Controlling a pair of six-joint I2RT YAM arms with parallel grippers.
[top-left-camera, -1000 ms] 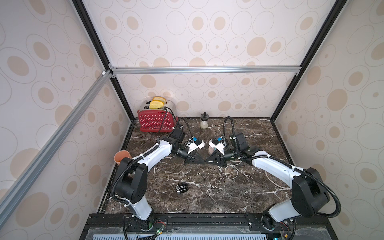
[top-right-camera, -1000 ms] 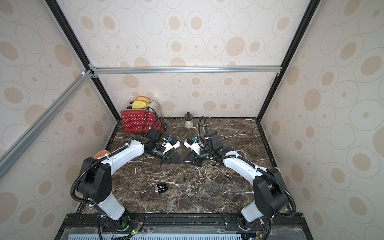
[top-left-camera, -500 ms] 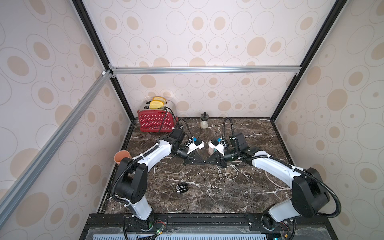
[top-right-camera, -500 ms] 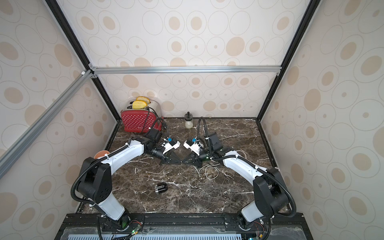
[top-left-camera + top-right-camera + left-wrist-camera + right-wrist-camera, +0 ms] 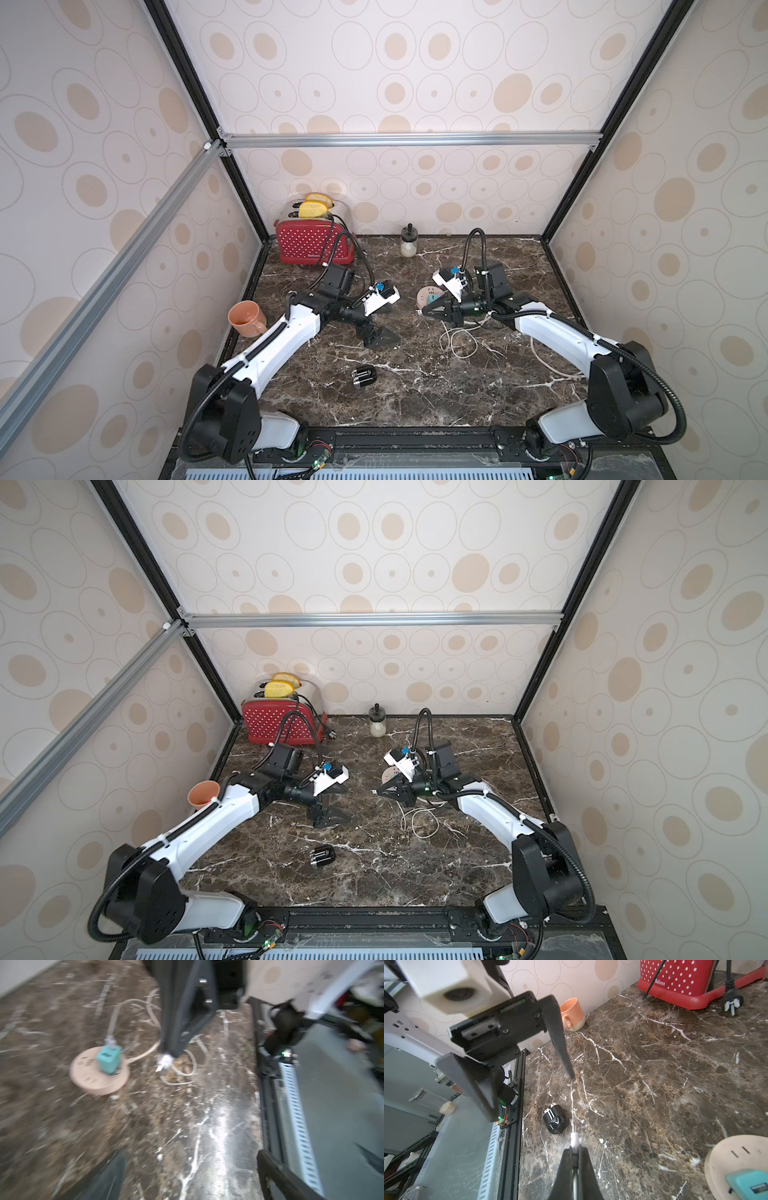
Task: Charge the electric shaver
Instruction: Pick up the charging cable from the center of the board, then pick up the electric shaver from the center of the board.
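The left gripper I use should go to the electric shaver next and close around the electric shaver's black body [image 5: 365, 376], next to its silvery stripes.
The electric shaver [image 5: 364, 377] [image 5: 322, 858] [image 5: 554, 1119], a stubby black body with silvery stripes, lies alone on the marble near the front. My right gripper [image 5: 423, 311] [image 5: 376, 792] [image 5: 575, 1149] is shut on the white cable plug [image 5: 574, 1139] [image 5: 164, 1061], which sticks out past its tips. The white cable [image 5: 457, 338] loops back to the teal adapter [image 5: 432, 298] [image 5: 109, 1060] on the pink socket disc [image 5: 422, 296] [image 5: 97, 1082]. My left gripper [image 5: 384, 330] [image 5: 332, 812] [image 5: 192, 1154] is open and empty, left of the right gripper and behind the shaver.
A red dotted toaster [image 5: 313, 245] with toast stands at the back left, its black plug [image 5: 731, 1003] loose on the marble. An orange mug [image 5: 245, 318] sits by the left wall. At the back wall stands a small jar [image 5: 408, 245].
My left gripper has opened wide and drawn back to the left, away from the right gripper's tips. The right gripper still pinches the cable plug.
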